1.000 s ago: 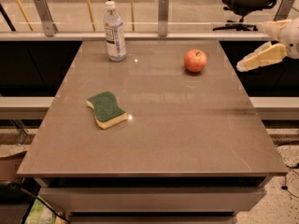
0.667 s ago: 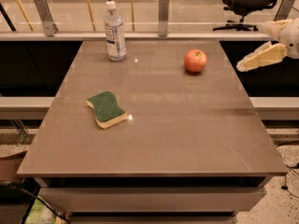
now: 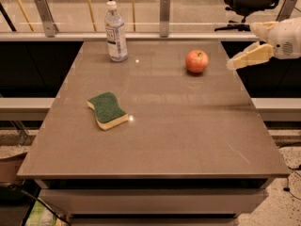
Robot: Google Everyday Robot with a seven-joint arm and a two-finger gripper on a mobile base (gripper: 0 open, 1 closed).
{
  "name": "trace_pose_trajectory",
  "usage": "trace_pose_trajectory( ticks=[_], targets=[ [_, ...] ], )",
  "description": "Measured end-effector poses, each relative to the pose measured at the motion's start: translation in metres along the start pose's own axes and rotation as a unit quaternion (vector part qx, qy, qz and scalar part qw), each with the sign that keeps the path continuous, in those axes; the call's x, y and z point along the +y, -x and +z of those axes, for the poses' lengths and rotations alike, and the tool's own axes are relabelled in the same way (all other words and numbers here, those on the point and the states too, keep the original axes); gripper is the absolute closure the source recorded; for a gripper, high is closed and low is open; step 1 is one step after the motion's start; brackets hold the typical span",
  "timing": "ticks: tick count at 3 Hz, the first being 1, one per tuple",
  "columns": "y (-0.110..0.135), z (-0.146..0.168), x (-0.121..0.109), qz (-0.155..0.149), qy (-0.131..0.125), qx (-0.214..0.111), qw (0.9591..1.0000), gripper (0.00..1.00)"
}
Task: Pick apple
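Note:
Next, I close around the red-orange table apple at the apple's middle [image 3: 197,62].
The apple [image 3: 196,61] is small, round and red-orange with a yellowish patch near its stem. It rests on the far right part of the brown table [image 3: 188,135]. My gripper [image 3: 245,58] is cream-coloured and hangs in the air at the table's right edge. It points left toward the apple, about one apple-width to its right, and is not touching it. The gripper holds nothing that I can see.
A clear water bottle [image 3: 115,32] stands upright at the far left of the table. A green and yellow sponge [image 3: 107,110] lies left of centre. A glass railing [image 3: 163,13] runs behind the table, and an office chair [image 3: 249,1] stands beyond it.
My gripper has moved slightly left, closer to the apple. The apple, bottle and sponge have not moved.

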State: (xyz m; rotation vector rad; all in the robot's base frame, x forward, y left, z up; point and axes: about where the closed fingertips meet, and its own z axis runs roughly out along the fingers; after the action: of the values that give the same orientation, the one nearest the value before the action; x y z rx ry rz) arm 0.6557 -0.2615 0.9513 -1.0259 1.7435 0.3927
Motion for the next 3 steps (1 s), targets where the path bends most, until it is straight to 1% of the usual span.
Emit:
trace_pose_trajectory(
  ticks=[1,2,3],
  targets=[
    [-0.007,0.029,-0.007,0.015,0.012,-0.016,0.9997,0.0],
    [-0.02,0.062,-0.01,0.026,0.026,-0.013,0.9992,0.0],
    [-0.03,0.082,-0.013,0.039,0.027,-0.013,0.9988,0.0]
  ],
)
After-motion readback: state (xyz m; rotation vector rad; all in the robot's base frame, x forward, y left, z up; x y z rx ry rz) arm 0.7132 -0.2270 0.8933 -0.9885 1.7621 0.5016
